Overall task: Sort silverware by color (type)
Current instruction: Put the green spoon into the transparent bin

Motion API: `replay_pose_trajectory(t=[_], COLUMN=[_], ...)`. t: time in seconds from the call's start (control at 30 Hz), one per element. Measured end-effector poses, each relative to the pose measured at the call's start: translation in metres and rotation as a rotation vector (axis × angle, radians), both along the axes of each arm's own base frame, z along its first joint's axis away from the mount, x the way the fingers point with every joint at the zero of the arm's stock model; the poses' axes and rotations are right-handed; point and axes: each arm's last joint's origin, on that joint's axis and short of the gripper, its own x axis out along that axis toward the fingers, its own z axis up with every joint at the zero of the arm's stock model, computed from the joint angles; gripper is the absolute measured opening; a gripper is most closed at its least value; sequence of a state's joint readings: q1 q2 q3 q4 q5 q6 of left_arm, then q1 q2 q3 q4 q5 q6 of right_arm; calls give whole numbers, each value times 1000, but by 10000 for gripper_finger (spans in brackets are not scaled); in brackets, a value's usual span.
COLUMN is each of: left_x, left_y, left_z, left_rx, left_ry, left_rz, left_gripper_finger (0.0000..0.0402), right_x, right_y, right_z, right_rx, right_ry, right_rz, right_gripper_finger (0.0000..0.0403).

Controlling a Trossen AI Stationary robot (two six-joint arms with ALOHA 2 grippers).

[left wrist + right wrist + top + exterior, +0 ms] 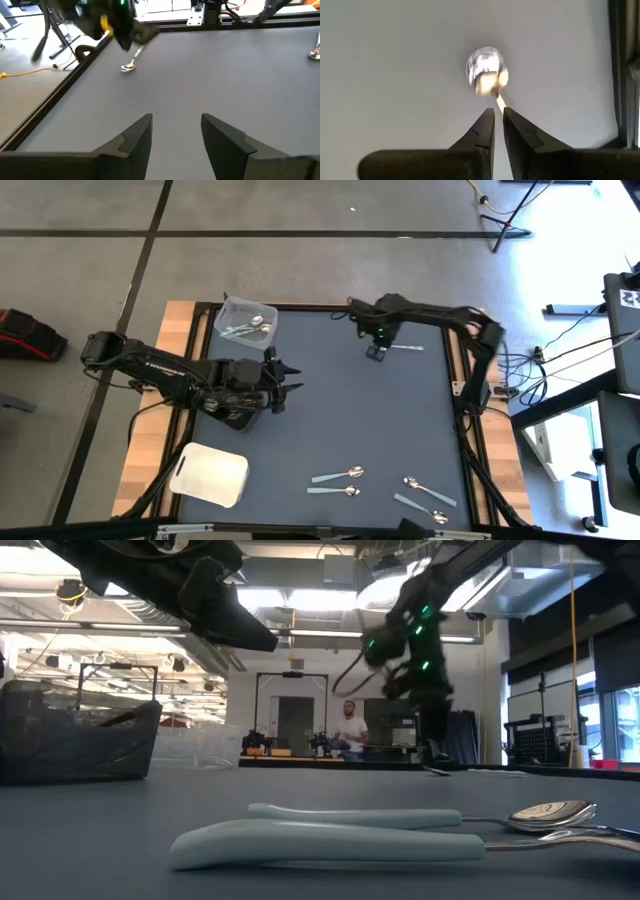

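Note:
The robot's right gripper has its fingers shut above the spoon's slanted neck, so it should open, come down in line and close around the spoon's handle (408,347).
A silver spoon (403,348) with a pale handle lies near the table's far right. My right gripper (376,352) points down at its bowl end and is above it, not yet holding it; the shiny bowl (486,69) shows just past the fingertips (498,114). My left gripper (296,379) hovers open over the table's left middle, touching nothing, its fingers (176,125) facing the right arm. A clear tub (245,319) at the far left edge holds silver spoons. Several pale-handled spoons (340,475) lie by the near edge, and a white tray (210,473) sits near left. My right gripper hovers over the spoon, with nothing between its two fingertips, pointing down. The bowl (129,67) rests on the table. The handle (410,348) runs off toward the table's right edge.
Two spoons (330,840) lie close in front of the low camera. Two more spoons (428,492) lie near right. The raised table frame (455,380) borders the grey mat. Bare mat spans the table's middle. A person sits in the room far behind.

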State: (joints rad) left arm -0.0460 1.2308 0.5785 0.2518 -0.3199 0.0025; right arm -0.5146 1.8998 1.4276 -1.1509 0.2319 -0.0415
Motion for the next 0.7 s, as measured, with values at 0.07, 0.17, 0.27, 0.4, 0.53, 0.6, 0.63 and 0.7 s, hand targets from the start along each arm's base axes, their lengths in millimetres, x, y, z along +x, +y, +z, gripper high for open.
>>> replay_pose_trajectory(t=[0.07,0.17,0.27,0.4,0.53,0.6,0.63,0.7], left_x=[0,0,0,0,0,0,0,0], left_y=[-2,-4,-5,-5,-5,-5,-5,-5], left_z=[-1,-1,0,1,1,1,1,1], left_rx=[1,1,0,0,0,0,0,0], left_ry=[6,6,2,-10,-14,-14,-14,-14], left_rz=[-7,-18,-22,-21,-21,-21,-21,-20], left_gripper_finger=[165,165,165,165,165,165,165,165], right_x=[-13,-38,-59,-75,-80,-79,-78,-78], right_y=[6,9,9,5,-7,-12,-14,-16], right_z=[11,15,3,-19,-36,-39,-40,-45], right_rx=[1,-20,-22,-13,-2,-7,-4,11], right_ry=[-49,-132,-165,-120,-102,-120,-128,-125], right_rz=[10,-12,-3,6,19,23,34,48], right_gripper_finger=[35,35,37,68,128,154,163,174])
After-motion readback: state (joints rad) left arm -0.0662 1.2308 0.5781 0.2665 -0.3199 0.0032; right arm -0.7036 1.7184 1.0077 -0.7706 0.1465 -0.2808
